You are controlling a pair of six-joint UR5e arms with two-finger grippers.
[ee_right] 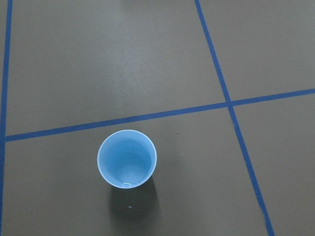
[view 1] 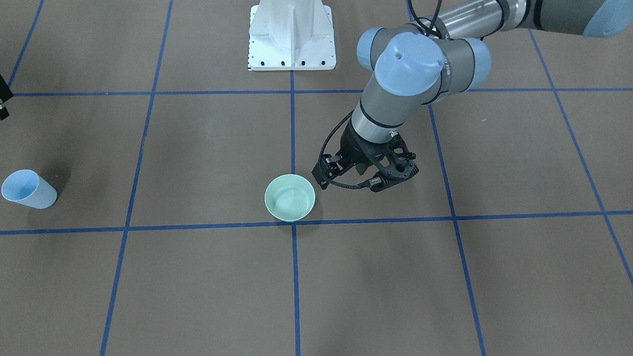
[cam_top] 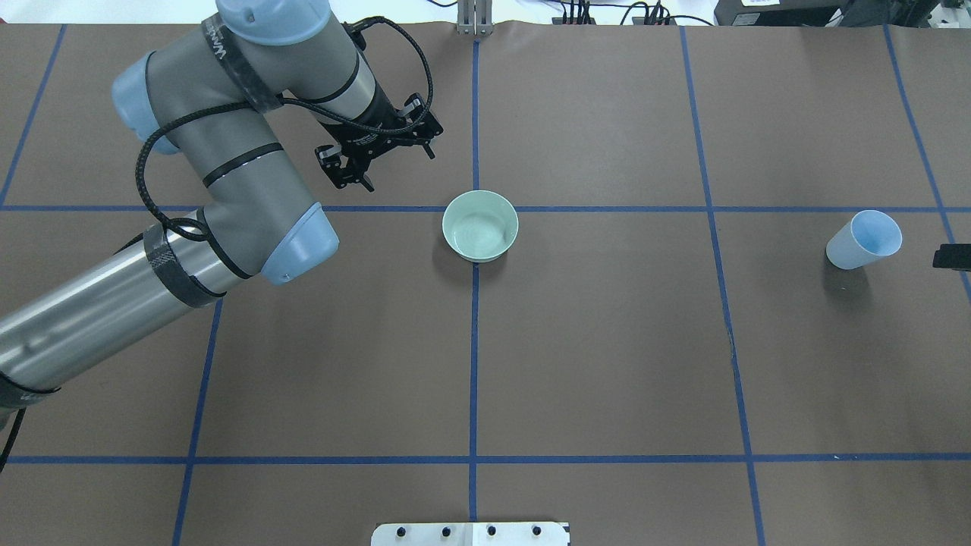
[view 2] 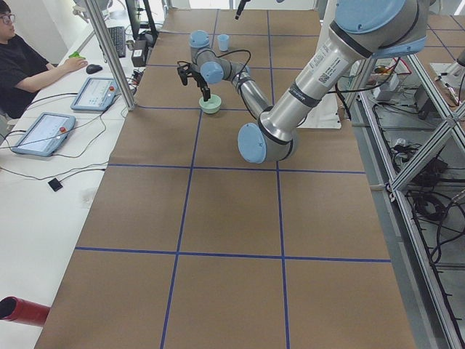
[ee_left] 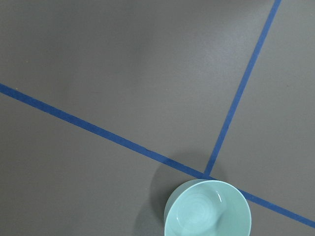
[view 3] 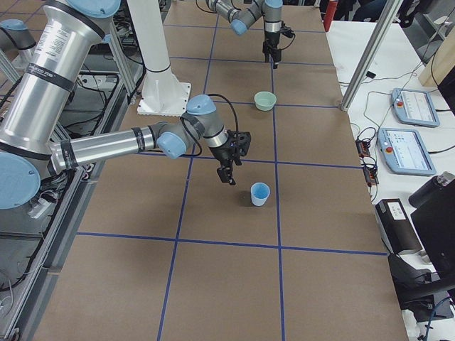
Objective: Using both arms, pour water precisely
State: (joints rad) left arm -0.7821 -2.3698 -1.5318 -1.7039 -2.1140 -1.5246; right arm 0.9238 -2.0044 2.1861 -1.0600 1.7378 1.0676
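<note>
My right gripper needs to close around the light blue cup's body [view 1: 42, 193], just below its rim. That way the cup's opening will stay free for pouring.
A mint-green bowl [cam_top: 480, 225] stands at the table's middle on a tape crossing, also in the left wrist view [ee_left: 209, 209]. Rings and glints show in its bottom, perhaps a shallow pool of water; I cannot tell for sure. A light blue cup [cam_top: 865, 240] stands upright far to the robot's right, seen from above in the right wrist view [ee_right: 127, 158]. My left gripper [cam_top: 377, 155] hangs beyond and to the left of the bowl, open and empty. My right gripper [view 3: 227, 174] hovers near the cup, only its edge [cam_top: 952, 257] showing overhead; it is open and empty.
The white bolted pedestal [view 1: 292, 37] stands at the robot's side of the table. Blue tape lines grid the brown surface. An operator [view 2: 22, 62] sits at a side bench with tablets [view 3: 405, 149]. A red object [view 2: 22, 311] lies at the table's left end.
</note>
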